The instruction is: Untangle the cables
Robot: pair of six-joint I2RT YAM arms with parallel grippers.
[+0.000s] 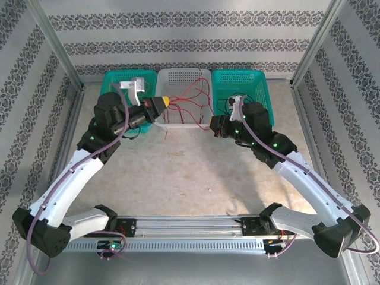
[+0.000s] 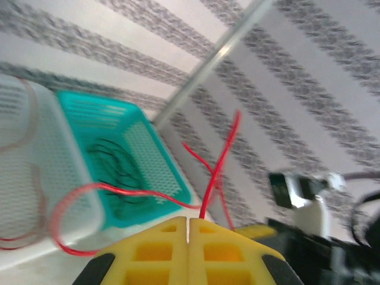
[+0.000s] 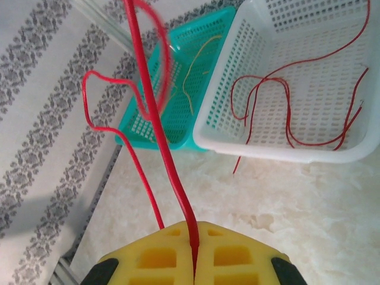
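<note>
My right gripper needs to let go of the slack red cable on the white basket's bottom [image 1: 184, 109] [image 3: 304, 113], among the looped red cables.
Several thin red cables [image 1: 193, 98] lie looped in the white basket [image 1: 181, 123]. My left gripper [image 1: 161, 104] hovers at that basket's left rim. In the left wrist view its yellow jaws [image 2: 188, 219] are shut, and a red cable [image 2: 217, 172] rises from the tip, just right of the seam. My right gripper [image 1: 215, 128] is in front of the basket's right corner. In its wrist view the right gripper [image 3: 195, 225] is shut on a slack red cable [image 3: 157, 119] that enters the seam. A thinner red strand [image 3: 127, 148] passes behind its left finger.
Teal baskets flank the white one. The left teal basket [image 3: 178, 127] holds a yellow cable [image 3: 189, 74]. The right teal basket [image 2: 160, 172] holds black cables [image 2: 116, 163]. Metal frame posts and patterned walls enclose the table. Bare tabletop [image 1: 190, 172] lies in front of the baskets.
</note>
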